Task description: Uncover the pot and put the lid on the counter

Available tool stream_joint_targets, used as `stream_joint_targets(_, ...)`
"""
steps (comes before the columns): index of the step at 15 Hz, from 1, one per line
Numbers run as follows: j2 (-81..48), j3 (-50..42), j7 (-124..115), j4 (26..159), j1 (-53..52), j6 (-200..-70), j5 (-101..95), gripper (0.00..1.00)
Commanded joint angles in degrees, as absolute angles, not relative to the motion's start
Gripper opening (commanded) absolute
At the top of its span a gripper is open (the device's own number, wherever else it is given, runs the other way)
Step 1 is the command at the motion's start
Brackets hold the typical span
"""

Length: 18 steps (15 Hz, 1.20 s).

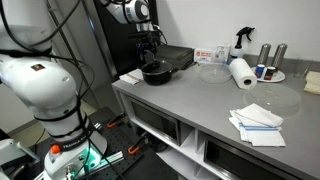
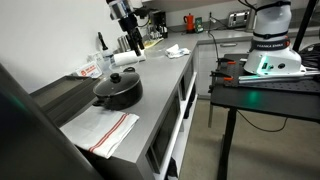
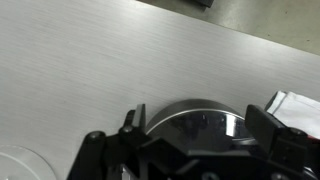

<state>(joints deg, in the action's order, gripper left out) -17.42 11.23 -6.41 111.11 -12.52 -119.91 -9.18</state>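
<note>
I will next lower my gripper to the small knob [image 1: 156,62] of the see-through lid on the black pot and close it there.
The black pot [image 1: 155,73] stands near the end of the grey counter [image 1: 200,105], its side handles pointing along the counter, one towards the clear dishes and one towards the striped towel. It also shows in an exterior view [image 2: 118,92]. The see-through lid [image 2: 116,82] lies on the pot with its small knob up. In the wrist view the lid [image 3: 195,112] lies between and below my fingers. My gripper [image 1: 150,52] hangs open and empty just above the pot, as seen in both exterior views [image 2: 134,46] and in the wrist view [image 3: 200,128]. It touches nothing.
A flat black box appliance [image 1: 175,58] is behind the pot. A paper-towel roll [image 1: 241,72], clear round dishes [image 1: 212,72], cans on a plate [image 1: 270,65] and folded cloths [image 1: 258,122] lie further along. A striped towel [image 2: 100,130] lies beside the pot.
</note>
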Motion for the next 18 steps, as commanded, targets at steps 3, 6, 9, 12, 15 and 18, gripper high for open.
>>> stream_joint_targets(3, -27.7, 10.4, -5.3, 99.3, -15.0, -120.0, -10.2, 1.00)
stream_joint_targets(6, -31.4, 10.3, -4.8, 95.3, -16.5, -120.0, -10.5, 1.00)
stream_joint_targets(9, -34.8, 10.2, -4.1, 91.2, -18.0, -120.0, -10.4, 1.00)
stream_joint_targets(12, -37.3, 9.9, -3.7, 87.7, -19.2, -119.6, -10.6, 1.00)
stream_joint_targets(15, -40.0, 9.4, -2.6, 83.6, -19.5, -119.3, -10.4, 1.00)
stream_joint_targets(18, -42.5, 8.9, -1.4, 79.7, -19.1, -119.0, -10.0, 1.00)
